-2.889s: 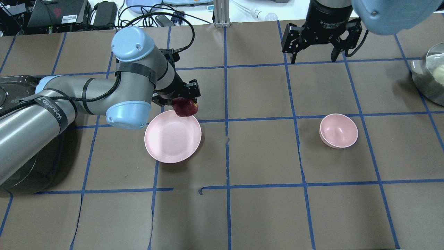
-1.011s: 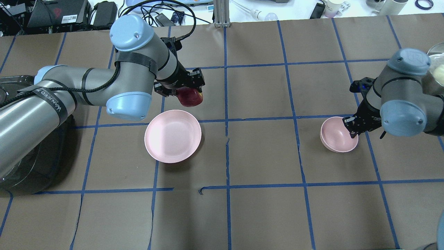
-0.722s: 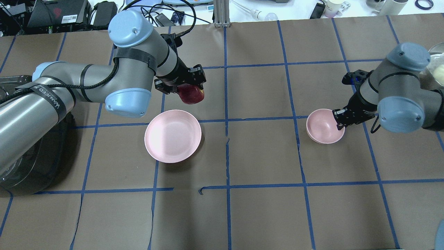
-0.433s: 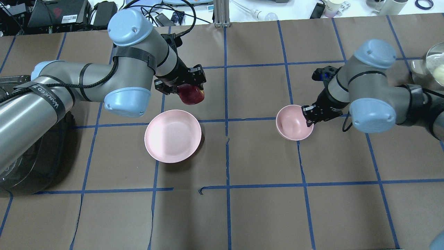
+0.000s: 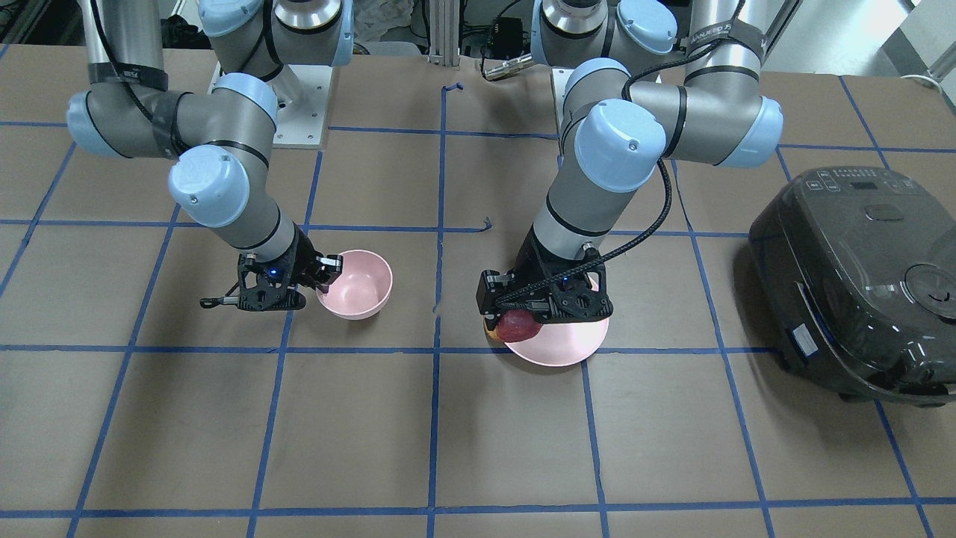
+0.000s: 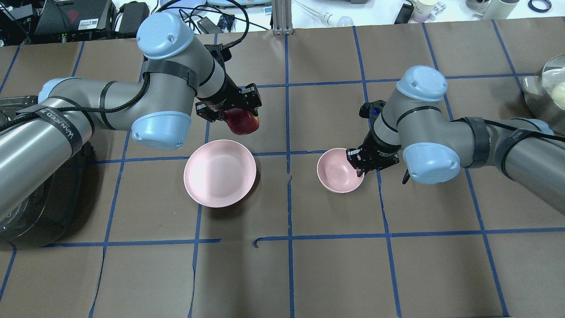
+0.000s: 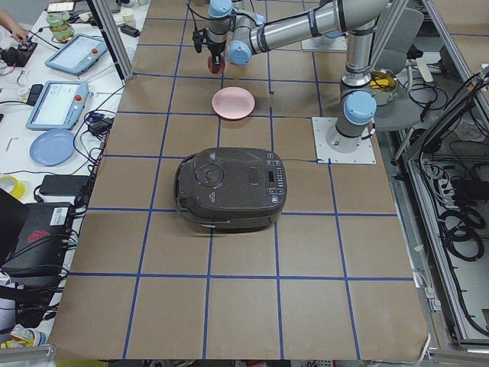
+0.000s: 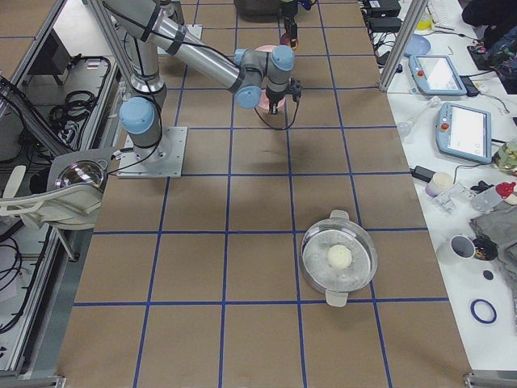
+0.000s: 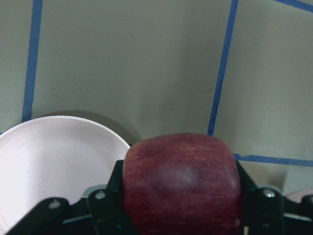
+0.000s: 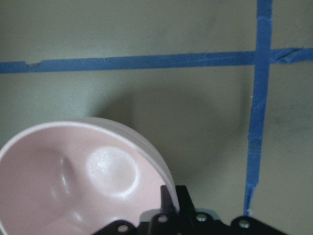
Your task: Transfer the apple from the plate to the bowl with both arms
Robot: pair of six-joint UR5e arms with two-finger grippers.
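Observation:
The apple, held by the pink plate's right rim, will be let go by my left gripper in the middle of the small pink bowl (image 5: pixel 355 284), which is beside my right gripper.
My left gripper (image 6: pixel 236 115) is shut on the dark red apple (image 6: pixel 242 123) and holds it in the air by the right rim of the empty pink plate (image 6: pixel 220 173). The apple fills the left wrist view (image 9: pixel 182 186), with the plate (image 9: pixel 49 161) below on the left. My right gripper (image 6: pixel 358 161) is shut on the right rim of the small pink bowl (image 6: pixel 337 171), right of the table's middle. The bowl is empty in the right wrist view (image 10: pixel 73 186). In the front view the bowl (image 5: pixel 358 284) and the apple (image 5: pixel 519 327) are apart.
A black rice cooker (image 5: pixel 859 276) stands on the robot's left side. A metal pot (image 6: pixel 549 95) with a pale ball in it sits at the far right edge. Brown paper with blue tape lines covers the table. Cables and devices lie past the far edge.
My right arm came down, shut on the bowl's rim and moved the bowl left toward the table's middle. My left gripper raised the apple a little higher and holds it still.

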